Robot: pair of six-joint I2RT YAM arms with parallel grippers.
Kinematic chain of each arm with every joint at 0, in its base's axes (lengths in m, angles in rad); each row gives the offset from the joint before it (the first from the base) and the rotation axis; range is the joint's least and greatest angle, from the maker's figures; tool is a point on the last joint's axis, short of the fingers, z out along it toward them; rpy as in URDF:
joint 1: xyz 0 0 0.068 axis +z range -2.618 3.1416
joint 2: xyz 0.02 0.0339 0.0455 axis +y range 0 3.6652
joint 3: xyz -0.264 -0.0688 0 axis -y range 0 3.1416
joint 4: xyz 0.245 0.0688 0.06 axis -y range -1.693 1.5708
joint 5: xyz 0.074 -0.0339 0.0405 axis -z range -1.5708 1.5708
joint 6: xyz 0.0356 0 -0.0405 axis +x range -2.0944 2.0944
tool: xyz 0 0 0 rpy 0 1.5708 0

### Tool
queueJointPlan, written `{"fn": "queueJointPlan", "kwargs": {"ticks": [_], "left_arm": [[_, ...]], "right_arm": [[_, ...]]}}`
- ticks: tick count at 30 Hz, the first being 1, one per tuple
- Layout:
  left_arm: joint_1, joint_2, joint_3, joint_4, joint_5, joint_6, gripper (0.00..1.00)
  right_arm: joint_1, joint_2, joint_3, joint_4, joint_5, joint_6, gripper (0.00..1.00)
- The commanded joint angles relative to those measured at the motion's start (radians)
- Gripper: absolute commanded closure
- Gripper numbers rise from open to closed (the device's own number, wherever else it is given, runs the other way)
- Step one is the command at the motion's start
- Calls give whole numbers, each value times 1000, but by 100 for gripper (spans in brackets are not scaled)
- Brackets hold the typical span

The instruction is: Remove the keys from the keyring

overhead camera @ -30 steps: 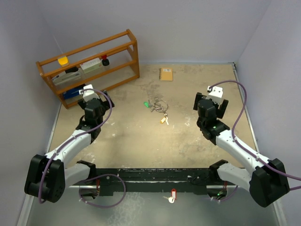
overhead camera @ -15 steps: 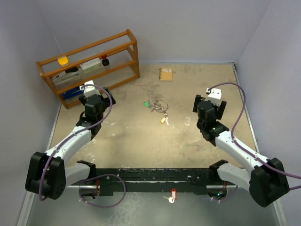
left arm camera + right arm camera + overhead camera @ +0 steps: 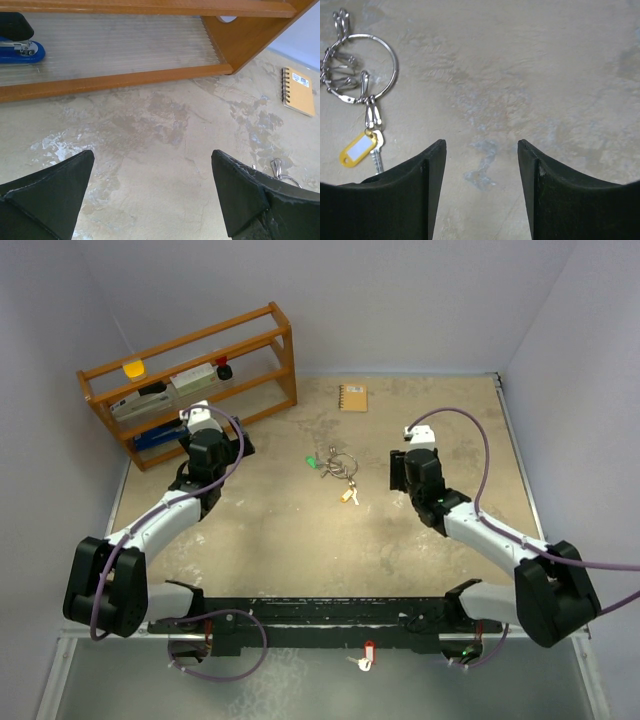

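Observation:
My left gripper should move to close its fingers on the silver clip (image 3: 320, 463) that joins the green-headed key to the keyring.
The keyring (image 3: 339, 464), a cluster of thin silver loops, lies on the table's middle. A green-headed key (image 3: 312, 461) sticks out on its left and a silver key (image 3: 347, 496) with a yellow tag hangs below it. In the right wrist view the keyring (image 3: 366, 65) is at upper left, with the tagged key (image 3: 361, 148) beside my left fingertip. My right gripper (image 3: 398, 476) stands open just right of the ring, nothing between its fingers (image 3: 481, 147). My left gripper (image 3: 236, 446) is wide open over bare table (image 3: 152, 160), well left of the ring.
A wooden shelf (image 3: 190, 380) with a blue stapler (image 3: 20, 47) stands at the back left, close ahead of the left gripper. A tan spiral notebook (image 3: 353, 397) lies at the back. A red-and-white tag (image 3: 368, 653) lies on the near ledge.
My right gripper has swung left toward the keyring. The left gripper has moved slightly back and to the right along the shelf. The keys and ring have not moved.

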Motion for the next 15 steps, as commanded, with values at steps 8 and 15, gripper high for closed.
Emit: {"fn": "queueJointPlan", "kwargs": {"ticks": [8,15], "left_arm": [[53,-127,-48,36,-52,-69,11],[62,-140,-39,26,-21,-67,15]], "right_arm": [[111,198,129,107,-148,-37,48],[177,292,199,117,-128,-50,51]]}}
